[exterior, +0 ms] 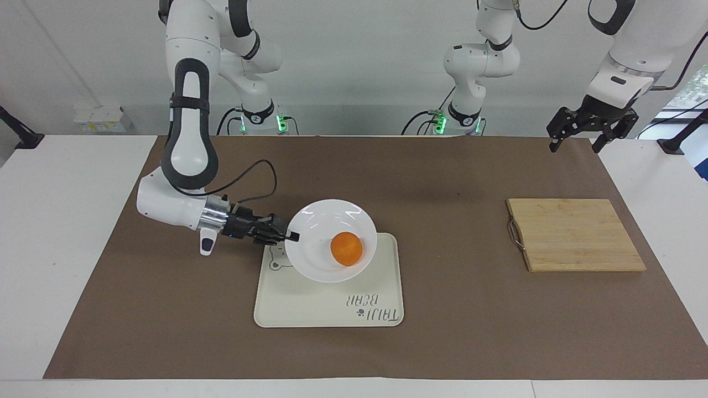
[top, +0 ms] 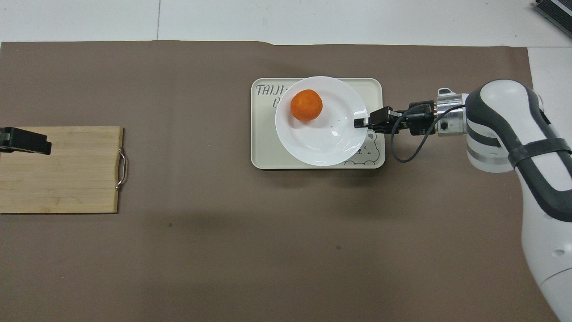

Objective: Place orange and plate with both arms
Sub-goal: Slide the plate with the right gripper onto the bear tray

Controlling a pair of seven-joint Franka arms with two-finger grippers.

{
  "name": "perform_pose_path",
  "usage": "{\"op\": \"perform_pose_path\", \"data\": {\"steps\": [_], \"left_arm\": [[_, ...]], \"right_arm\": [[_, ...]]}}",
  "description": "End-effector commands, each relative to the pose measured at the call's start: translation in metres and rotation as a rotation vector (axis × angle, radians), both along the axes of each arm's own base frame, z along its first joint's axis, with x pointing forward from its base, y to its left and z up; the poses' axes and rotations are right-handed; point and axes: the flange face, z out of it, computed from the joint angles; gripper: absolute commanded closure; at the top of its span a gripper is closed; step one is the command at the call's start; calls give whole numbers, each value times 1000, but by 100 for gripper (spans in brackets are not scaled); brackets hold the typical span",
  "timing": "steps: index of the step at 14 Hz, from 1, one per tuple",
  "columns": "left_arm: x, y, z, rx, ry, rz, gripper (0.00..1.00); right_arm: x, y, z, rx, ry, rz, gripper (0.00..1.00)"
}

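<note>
Next, I release the white plate from my right gripper on the cream bear tray (top: 317,133), between the tray's lettering and its bear drawing.
The white plate (exterior: 315,243) carries the orange (exterior: 347,249) in it and hangs over the cream bear tray (exterior: 332,307). My right gripper (exterior: 293,236) is shut on the plate's rim, at the side toward the right arm's end of the table. In the overhead view the plate (top: 321,143) covers most of the tray (top: 263,147), with the orange (top: 306,105) in it and the right gripper (top: 361,122) at its rim. My left gripper (exterior: 578,145) waits open and empty, high over the wooden cutting board at the left arm's end.
A wooden cutting board (exterior: 575,235) with a metal handle lies toward the left arm's end of the table; it also shows in the overhead view (top: 62,170). A brown mat (exterior: 166,309) covers the table.
</note>
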Motion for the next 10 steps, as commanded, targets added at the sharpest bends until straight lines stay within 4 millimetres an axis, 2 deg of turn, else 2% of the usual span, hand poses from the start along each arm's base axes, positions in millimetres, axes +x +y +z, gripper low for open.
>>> {"op": "perform_pose_path", "data": {"steps": [1, 4, 8, 10], "left_arm": [[-3, 4, 3, 5, 11, -2, 0], [-2, 3, 2, 5, 13, -2, 0], [-2, 3, 2, 5, 13, -2, 0], [-3, 3, 3, 5, 11, -3, 0]], "right_arm": [[28, -3, -9, 43, -12, -15, 100], [28, -2, -13, 36, -11, -12, 100], [28, 14, -42, 6, -4, 24, 100], [23, 13, -49, -75, -4, 89, 100]]}}
